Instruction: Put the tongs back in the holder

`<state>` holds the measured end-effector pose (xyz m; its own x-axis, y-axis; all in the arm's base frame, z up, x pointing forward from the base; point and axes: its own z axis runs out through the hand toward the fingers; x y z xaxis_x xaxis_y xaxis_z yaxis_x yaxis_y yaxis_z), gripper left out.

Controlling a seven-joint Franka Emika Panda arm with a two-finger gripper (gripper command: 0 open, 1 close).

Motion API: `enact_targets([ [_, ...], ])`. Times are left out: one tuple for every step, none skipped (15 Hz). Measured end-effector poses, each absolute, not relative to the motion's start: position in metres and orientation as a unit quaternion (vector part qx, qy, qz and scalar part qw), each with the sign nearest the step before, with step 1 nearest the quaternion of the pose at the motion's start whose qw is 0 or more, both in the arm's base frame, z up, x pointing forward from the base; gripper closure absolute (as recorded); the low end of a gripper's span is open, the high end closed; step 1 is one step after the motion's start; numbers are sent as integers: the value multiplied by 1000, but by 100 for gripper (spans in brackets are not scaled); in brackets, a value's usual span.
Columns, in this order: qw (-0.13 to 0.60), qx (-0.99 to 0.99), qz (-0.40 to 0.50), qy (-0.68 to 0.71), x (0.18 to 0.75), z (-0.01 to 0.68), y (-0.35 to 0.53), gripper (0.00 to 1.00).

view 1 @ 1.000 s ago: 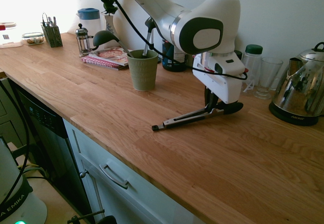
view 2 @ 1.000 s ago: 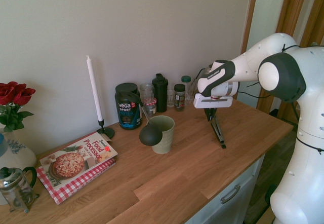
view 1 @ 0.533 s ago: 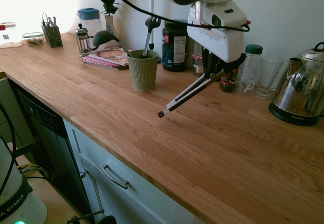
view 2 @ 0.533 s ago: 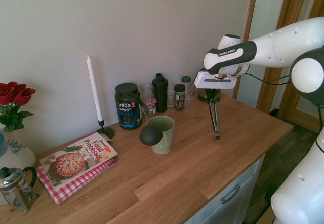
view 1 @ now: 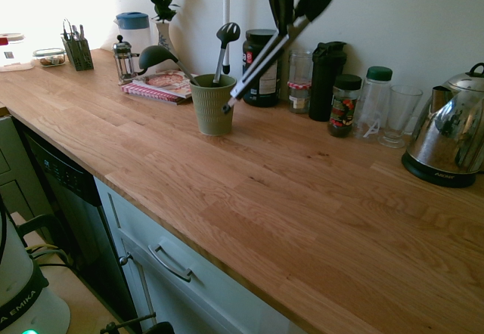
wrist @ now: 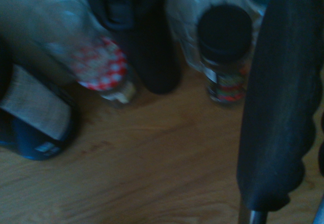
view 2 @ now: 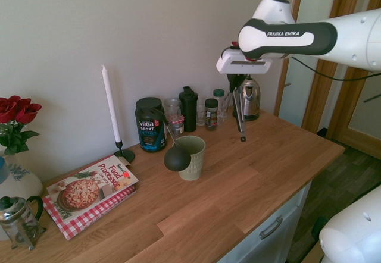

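My gripper should release the tongs inside the olive-green ribbed holder (view 2: 191, 147), next to the black ladle. The tongs are still high over the counter's back.
My gripper (view 1: 283, 10) is high over the back of the wooden counter, shut on the tongs (view 1: 261, 62) just below their black tips. The silver arms hang down at a slant, knob end lowest. In the first exterior view that end overlaps the side of the olive-green ribbed holder (view 1: 212, 107). The second exterior view shows the gripper (view 2: 237, 83) and the tongs (view 2: 239, 113) in the air, well to the right of the holder (view 2: 192, 157). A black ladle (view 1: 155, 54) and a dark utensil (view 1: 226, 38) stand in the holder. One black tong tip (wrist: 276, 107) takes up the right side of the wrist view.
Along the wall stand a dark tub (view 1: 261, 69), a black shaker bottle (view 1: 327, 69), jars, a glass tumbler (view 1: 398, 115) and a steel kettle (view 1: 450, 141). A cookbook (view 2: 89, 191), a white candle (view 2: 110, 105), a French press (view 1: 123, 58) and a cutlery caddy (view 1: 77, 51) are left of the holder.
The arm has lifted the tongs off the counter, raised them high and carried them toward the holder. They now hang steeply instead of lying nearly flat.
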<state>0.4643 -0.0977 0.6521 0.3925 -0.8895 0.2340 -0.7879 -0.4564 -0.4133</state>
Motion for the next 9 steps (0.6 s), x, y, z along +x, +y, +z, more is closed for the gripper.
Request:
enact_targets([
  [119, -831, -235, 489, 463, 670, -65, 100],
  [120, -836, -254, 470, 463, 681, -33, 100],
  [118, -840, -270, 456, 466, 685, -2, 100],
  [116, -841, -283, 447, 470, 684, 22, 100],
  [112, -840, -295, 440, 476, 680, 42, 100],
  [107, -839, -304, 439, 483, 673, 57, 100],
  [102, -836, -309, 441, 492, 663, 67, 100],
  [96, -834, -314, 444, 500, 652, 73, 100],
  [91, -830, -319, 448, 507, 643, 76, 100],
])
